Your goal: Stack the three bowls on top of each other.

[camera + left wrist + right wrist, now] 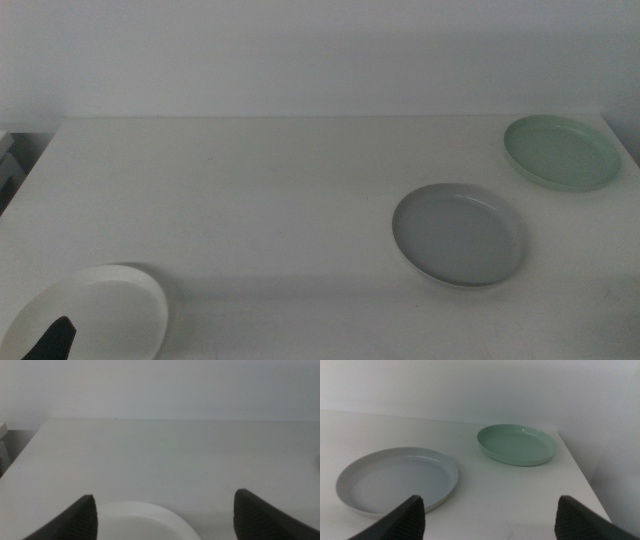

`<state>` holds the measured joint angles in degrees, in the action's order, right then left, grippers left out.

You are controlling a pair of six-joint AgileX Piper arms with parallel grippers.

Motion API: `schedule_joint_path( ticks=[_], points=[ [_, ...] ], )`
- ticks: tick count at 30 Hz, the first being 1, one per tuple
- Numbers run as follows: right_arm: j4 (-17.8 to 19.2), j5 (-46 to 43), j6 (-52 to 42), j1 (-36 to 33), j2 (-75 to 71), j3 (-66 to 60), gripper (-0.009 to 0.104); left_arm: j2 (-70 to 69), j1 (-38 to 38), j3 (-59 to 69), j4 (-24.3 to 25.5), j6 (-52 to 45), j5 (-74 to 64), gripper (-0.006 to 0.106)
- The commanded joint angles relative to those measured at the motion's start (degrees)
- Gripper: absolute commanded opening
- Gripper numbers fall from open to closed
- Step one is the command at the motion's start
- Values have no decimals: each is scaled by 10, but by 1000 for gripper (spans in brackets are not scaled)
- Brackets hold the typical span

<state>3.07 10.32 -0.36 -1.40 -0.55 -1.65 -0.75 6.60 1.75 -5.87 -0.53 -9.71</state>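
The grey bowl's rim [523, 238] [456, 483], on the side farthest from the white bowl, will be gripped by my right gripper.
The white bowl [95, 310] sits at the table's front left corner; it also shows in the left wrist view [145, 522]. My left gripper [164, 496] is open, hovering just in front of and above the white bowl; only a dark tip of it [55, 340] shows in the middle view. The grey bowl [458, 233] lies right of centre, and the pale mint green bowl [560, 152] lies at the far right. My right gripper [490, 499] is open and empty, out of the middle view, set back from the grey bowl [395, 480] and the mint bowl [516, 444].
The white table [250, 200] ends close beyond the mint bowl on the right [580, 480]. A plain white wall [300, 50] stands behind the table. A dark gap with some furniture [10, 160] lies off the table's left edge.
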Motion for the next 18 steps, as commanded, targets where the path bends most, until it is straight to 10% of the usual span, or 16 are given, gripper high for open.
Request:
schedule_joint_path(
  ticks=[1,11,18],
  points=[
    [17,-30,-3,-1,-11,29,68,-8,1,3,-4,5,45,89],
    [16,65,-3,-1,106,199,68,-8,1,3,-4,5,45,89],
    [-49,180,-2,-1,250,326,68,-8,1,3,-4,5,45,89]
  ],
)
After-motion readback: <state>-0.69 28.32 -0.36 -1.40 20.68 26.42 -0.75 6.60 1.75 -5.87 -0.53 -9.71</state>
